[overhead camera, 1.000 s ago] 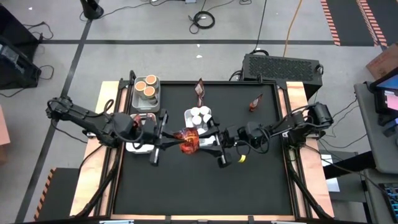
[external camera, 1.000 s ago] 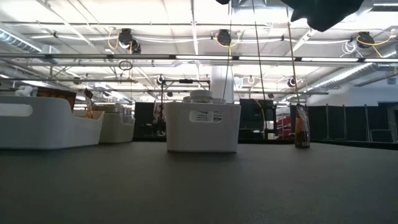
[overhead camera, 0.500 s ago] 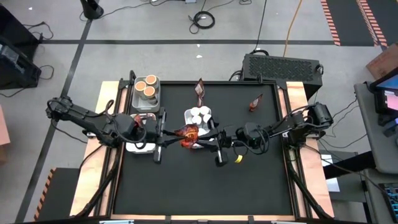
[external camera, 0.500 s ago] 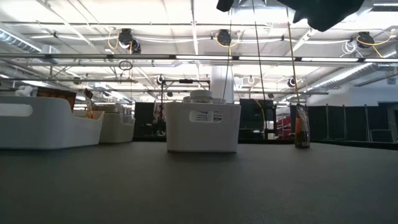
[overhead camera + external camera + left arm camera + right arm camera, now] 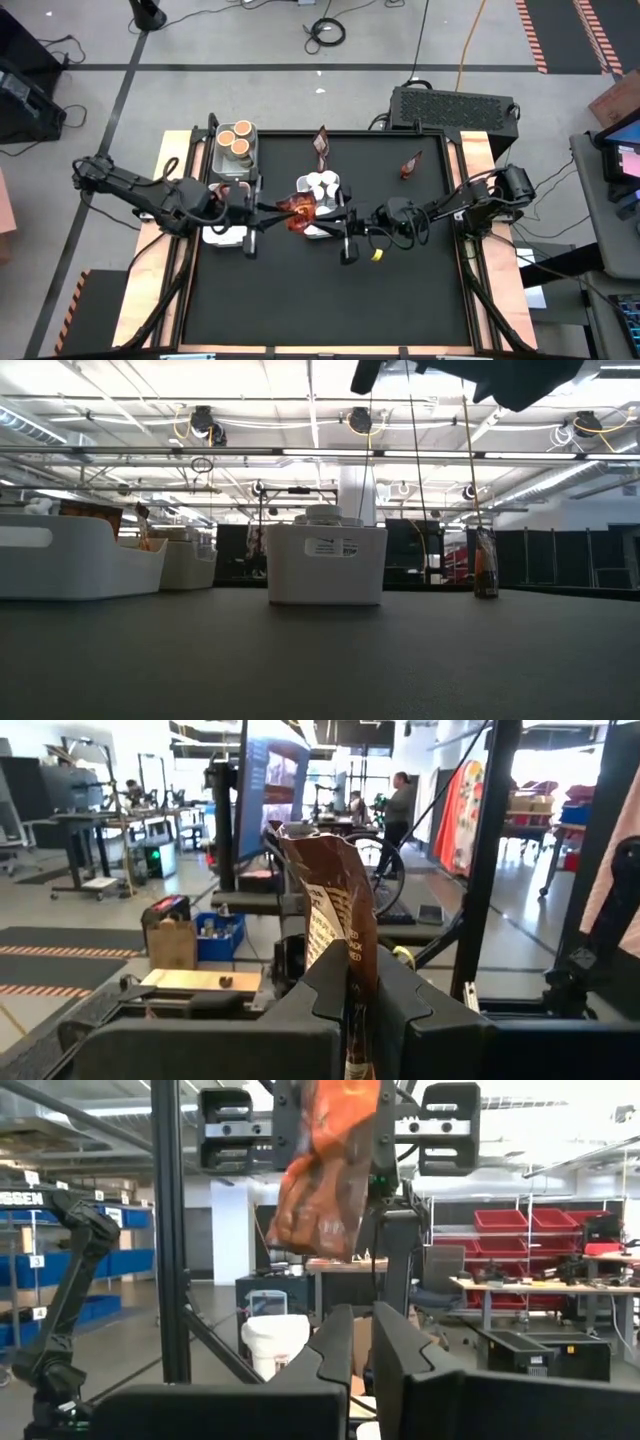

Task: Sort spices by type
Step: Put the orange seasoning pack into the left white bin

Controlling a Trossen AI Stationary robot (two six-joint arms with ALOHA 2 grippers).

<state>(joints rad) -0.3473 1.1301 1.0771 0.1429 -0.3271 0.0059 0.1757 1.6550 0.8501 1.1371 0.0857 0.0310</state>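
Note:
Next, I open my right gripper's shut fingers, as they are below the packet's loose end, then rise level with the packet and grip that loose end (image 5: 320,1228).
My left gripper (image 5: 268,212) is shut on a reddish-brown crinkly packet (image 5: 297,211), held in the air beside the white tray of white-capped jars (image 5: 321,187). The same packet (image 5: 325,1175) shows in the right wrist view, higher than my right gripper (image 5: 362,1348). That gripper (image 5: 335,228) is shut on nothing, just right of the packet. Round orange-topped tubs (image 5: 237,140) sit in a tray at the far left. Two more packets (image 5: 321,144) (image 5: 411,164) stand on the mat near its far edge. My left gripper pinches the packet's lower end (image 5: 352,992) between its two fingers. The fingers lie level and come from the table's left. The rest of the packet (image 5: 330,890) sticks out past the fingertips toward the right arm, lifted clear of the table and trays.
A third white tray (image 5: 226,232) lies under the left arm at the mat's left edge. In the low view the jar tray (image 5: 326,563) stands mid-table, with a packet (image 5: 486,572) upright to its right. The near half of the black mat (image 5: 330,300) is bare.
My right gripper has shut its fingers on nothing and edged slightly toward the packet. The left gripper has turned a little, and the packet has swung slightly toward the far edge, still clear of the table.

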